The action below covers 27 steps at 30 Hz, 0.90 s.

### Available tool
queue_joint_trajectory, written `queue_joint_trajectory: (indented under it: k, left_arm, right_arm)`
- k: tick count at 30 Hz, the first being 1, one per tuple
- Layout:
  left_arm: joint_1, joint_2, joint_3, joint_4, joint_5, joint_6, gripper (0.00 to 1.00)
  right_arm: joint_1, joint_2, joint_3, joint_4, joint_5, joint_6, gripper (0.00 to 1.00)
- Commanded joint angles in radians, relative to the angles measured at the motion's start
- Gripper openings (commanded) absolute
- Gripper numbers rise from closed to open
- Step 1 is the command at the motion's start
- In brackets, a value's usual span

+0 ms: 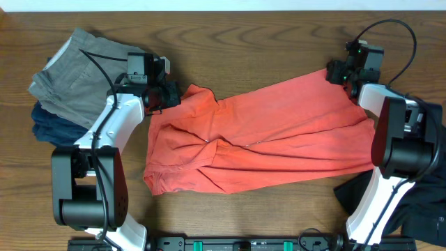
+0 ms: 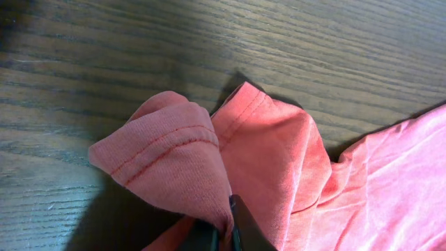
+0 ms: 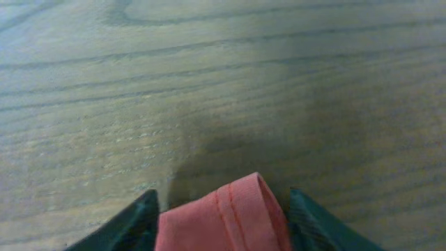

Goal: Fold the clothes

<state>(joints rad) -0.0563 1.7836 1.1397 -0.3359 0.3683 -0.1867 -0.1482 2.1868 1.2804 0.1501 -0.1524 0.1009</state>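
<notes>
My left gripper is to release the T-shirt's bunched hem on the shirt's own fabric [image 1: 161,166], just behind its nearest front corner.
The coral-red T-shirt [image 1: 265,132] lies crumpled and stretched slantwise across the middle of the wooden table [image 1: 230,42]. No lettering shows. My left gripper [image 1: 167,94] is at the shirt's upper left corner. In the left wrist view the left gripper [image 2: 226,237] is shut on a bunched hem of the T-shirt [image 2: 167,153]. My right gripper [image 1: 341,73] is at the shirt's upper right corner. In the right wrist view a rolled, stitched hem of the T-shirt [image 3: 230,223] fills the gap of the right gripper [image 3: 221,201], resting on the wood.
A grey-khaki garment [image 1: 70,59] lies at the back left over a navy garment [image 1: 52,125]. A dark garment [image 1: 418,206] sits at the front right beside the right arm's base. Bare wood shows behind the shirt and along the front edge.
</notes>
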Motion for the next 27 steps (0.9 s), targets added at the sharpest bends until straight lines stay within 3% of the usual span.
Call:
queue_joint_trajectory:
  k: [1, 3, 10, 16, 27]
  left_arm:
    - [-0.002, -0.019, 0.022, -0.004, 0.013, -0.009, 0.06]
    - [-0.002, -0.019, 0.022, -0.004, 0.013, -0.009, 0.06]
    - [-0.002, -0.027, 0.022, -0.007, 0.014, -0.009, 0.06]
    - [-0.001, -0.113, 0.022, -0.097, 0.018, -0.010, 0.06]
    - [-0.001, -0.250, 0.022, -0.446, 0.043, -0.016, 0.06]
  right_arm:
    - [0.007, 0.037, 0.005, -0.011, 0.008, 0.010, 0.28]
    - [0.007, 0.037, 0.005, -0.011, 0.008, 0.010, 0.01]
    - [-0.004, 0.008, 0.011, -0.093, 0.077, 0.023, 0.01]
    - [-0.058, -0.147, 0.016, -0.265, 0.164, 0.040, 0.01]
    - [-0.161, -0.422, 0.016, -0.806, 0.182, 0.040, 0.00]
